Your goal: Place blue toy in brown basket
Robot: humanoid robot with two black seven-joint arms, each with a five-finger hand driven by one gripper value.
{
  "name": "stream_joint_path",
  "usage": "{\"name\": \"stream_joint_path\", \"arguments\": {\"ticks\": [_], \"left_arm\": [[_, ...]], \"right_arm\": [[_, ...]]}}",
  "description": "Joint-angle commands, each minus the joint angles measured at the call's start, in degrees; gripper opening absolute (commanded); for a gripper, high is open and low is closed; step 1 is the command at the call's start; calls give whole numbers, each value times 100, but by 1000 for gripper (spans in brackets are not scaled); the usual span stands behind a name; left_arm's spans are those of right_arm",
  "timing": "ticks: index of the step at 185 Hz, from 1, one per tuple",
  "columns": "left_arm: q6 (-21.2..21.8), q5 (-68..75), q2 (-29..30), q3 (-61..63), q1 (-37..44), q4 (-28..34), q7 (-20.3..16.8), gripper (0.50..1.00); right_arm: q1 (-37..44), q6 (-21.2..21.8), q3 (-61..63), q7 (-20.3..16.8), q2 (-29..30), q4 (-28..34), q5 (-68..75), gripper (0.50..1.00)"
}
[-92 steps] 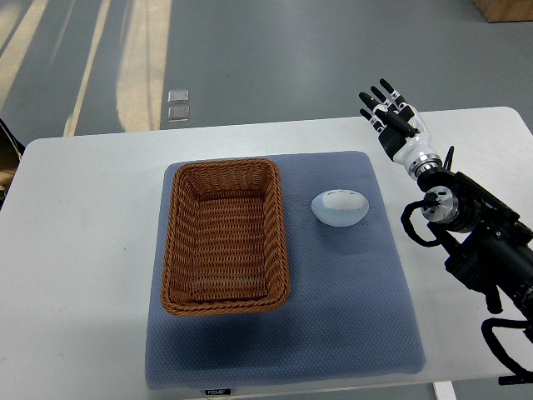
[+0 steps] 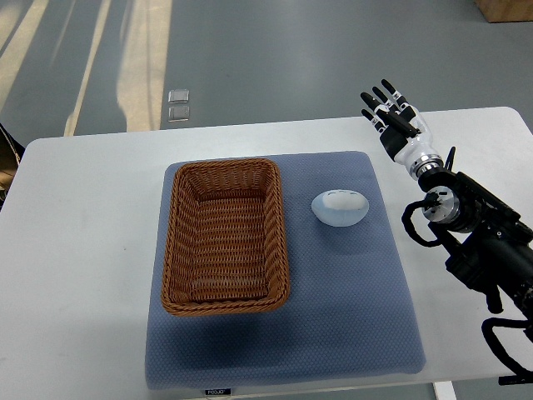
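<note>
Next, my right gripper moves next to the blue toy beside the brown basket and closes across the toy's middle (image 2: 340, 207).
A pale blue, rounded toy (image 2: 340, 207) lies on the blue-grey mat (image 2: 350, 308), just right of the brown wicker basket (image 2: 171, 250). The basket holds nothing. My right hand (image 2: 390, 114) is raised at the table's far right, well beyond and to the right of the toy, its fingers spread and holding nothing. Its black arm runs down the right edge of the picture. The left arm does not show.
The mat lies on a white table (image 2: 83, 250) with grey floor beyond its far edge. Two small square plates (image 2: 177, 104) sit on the floor. A dark object shows at the left edge (image 2: 7, 158).
</note>
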Motion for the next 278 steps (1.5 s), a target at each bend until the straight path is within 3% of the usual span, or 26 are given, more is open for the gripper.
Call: {"name": "stream_joint_path", "arguments": {"ticks": [1,131,171,207,242,278], "left_arm": [[21,0,0,-5,-2,127,0,1000],[21,0,0,-5,-2,153,0,1000],[21,0,0,-5,-2,153,9,1000],[21,0,0,-5,-2,153,9,1000],[21,0,0,-5,-2,153,9,1000],[21,0,0,-5,-2,153,0,1000]], "right_arm": [[0,2,-9,0,-6,1,1,911],[-18,2,-17,-9,-59,19,53,911],[-26,-7,-88,-44,-428,186,71,911],[26,-42,-685,-70,-1334,705,-8,911],[395,-552,-1915,-132,-2563,1706,-201,911],[1134,-332,-3111,-325,-3531,2137,-1405,911]]}}
